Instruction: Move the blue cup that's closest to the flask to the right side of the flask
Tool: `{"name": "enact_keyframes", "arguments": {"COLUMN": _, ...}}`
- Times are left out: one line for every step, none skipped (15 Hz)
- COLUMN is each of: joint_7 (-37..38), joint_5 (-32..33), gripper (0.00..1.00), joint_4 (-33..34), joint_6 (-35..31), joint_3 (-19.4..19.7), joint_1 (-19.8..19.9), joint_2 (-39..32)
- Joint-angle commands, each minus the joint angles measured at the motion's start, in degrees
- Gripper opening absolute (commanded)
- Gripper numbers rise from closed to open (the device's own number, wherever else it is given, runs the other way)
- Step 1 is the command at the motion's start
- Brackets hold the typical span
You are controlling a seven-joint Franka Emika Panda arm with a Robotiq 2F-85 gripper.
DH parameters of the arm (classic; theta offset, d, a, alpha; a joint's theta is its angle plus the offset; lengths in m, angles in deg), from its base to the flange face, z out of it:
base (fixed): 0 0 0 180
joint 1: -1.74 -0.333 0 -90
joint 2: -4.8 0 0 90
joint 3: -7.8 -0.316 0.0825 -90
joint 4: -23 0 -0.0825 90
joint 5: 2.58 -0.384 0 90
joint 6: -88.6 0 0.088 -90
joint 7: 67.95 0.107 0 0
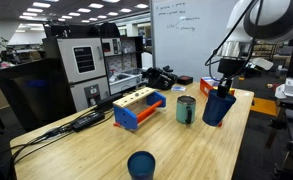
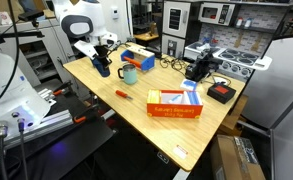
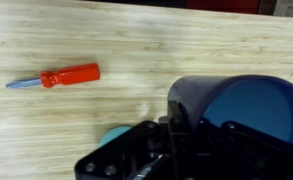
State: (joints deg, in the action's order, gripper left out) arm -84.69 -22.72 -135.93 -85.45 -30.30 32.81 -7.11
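The robot's gripper will set the dark blue cup down on the table (image 1: pixel 200 106) between the flask and the orange box.
The blue cup (image 1: pixel 217 107) is held beside the grey-green flask (image 1: pixel 186 110) in both exterior views, the cup (image 2: pixel 101 69) next to the flask (image 2: pixel 129 73). My gripper (image 1: pixel 222 88) comes down onto the cup's rim from above and is shut on its wall. In the wrist view the gripper (image 3: pixel 176 112) pinches the rim of the blue cup (image 3: pixel 241 105), with one finger inside. The cup's base hangs clear of the table. A teal sliver (image 3: pixel 114 133) by the fingers may be the flask.
The other blue cup (image 1: pixel 141 165) stands alone near a table edge. A blue and orange block holder (image 1: pixel 137 108) lies beyond the flask. A red screwdriver (image 3: pixel 58 77) lies on the wood, also in an exterior view (image 2: pixel 123 94). An orange box (image 2: pixel 176 103) and black devices (image 2: pixel 198 70) sit farther along.
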Motion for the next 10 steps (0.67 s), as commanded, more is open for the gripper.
{"name": "enact_keyframes", "arguments": {"joint_7": 6.6, "joint_5": -2.4, "gripper": 0.01, "joint_4": 0.0, "joint_6": 2.3, "joint_3": 5.0, "joint_1": -2.0, "joint_2": 3.5}}
{"name": "enact_keyframes", "arguments": {"joint_7": 9.4, "joint_5": -1.3, "gripper": 0.01, "joint_4": 0.1, "joint_6": 2.6, "joint_3": 8.3, "joint_1": -3.7, "joint_2": 4.4}}
{"name": "enact_keyframes", "arguments": {"joint_7": 12.4, "joint_5": 0.5, "gripper": 0.01, "joint_4": 0.0, "joint_6": 3.1, "joint_3": 12.0, "joint_1": -5.2, "joint_2": 5.5}}
{"name": "enact_keyframes", "arguments": {"joint_7": 15.2, "joint_5": 1.6, "gripper": 0.01, "joint_4": -1.1, "joint_6": 2.8, "joint_3": 14.0, "joint_1": -5.3, "joint_2": 6.8}}
{"name": "enact_keyframes", "arguments": {"joint_7": 18.7, "joint_5": 4.0, "gripper": 0.01, "joint_4": -0.3, "joint_6": 3.8, "joint_3": 18.0, "joint_1": -6.7, "joint_2": 6.8}}
{"name": "enact_keyframes", "arguments": {"joint_7": 20.4, "joint_5": 4.1, "gripper": 0.01, "joint_4": 0.3, "joint_6": 5.0, "joint_3": 24.8, "joint_1": -11.5, "joint_2": 7.4}}
{"name": "enact_keyframes", "arguments": {"joint_7": 23.5, "joint_5": 5.7, "gripper": 0.01, "joint_4": 0.2, "joint_6": 5.7, "joint_3": 28.8, "joint_1": -13.4, "joint_2": 8.0}}
{"name": "enact_keyframes", "arguments": {"joint_7": 25.5, "joint_5": 5.7, "gripper": 0.01, "joint_4": -0.7, "joint_6": 6.2, "joint_3": 31.9, "joint_1": -14.7, "joint_2": 8.7}}
{"name": "enact_keyframes", "arguments": {"joint_7": 26.3, "joint_5": 5.1, "gripper": 0.01, "joint_4": -0.2, "joint_6": 7.3, "joint_3": 34.1, "joint_1": -15.7, "joint_2": 8.3}}
{"name": "enact_keyframes", "arguments": {"joint_7": 26.0, "joint_5": 3.8, "gripper": 0.01, "joint_4": 0.4, "joint_6": 8.6, "joint_3": 31.1, "joint_1": -11.7, "joint_2": 7.7}}
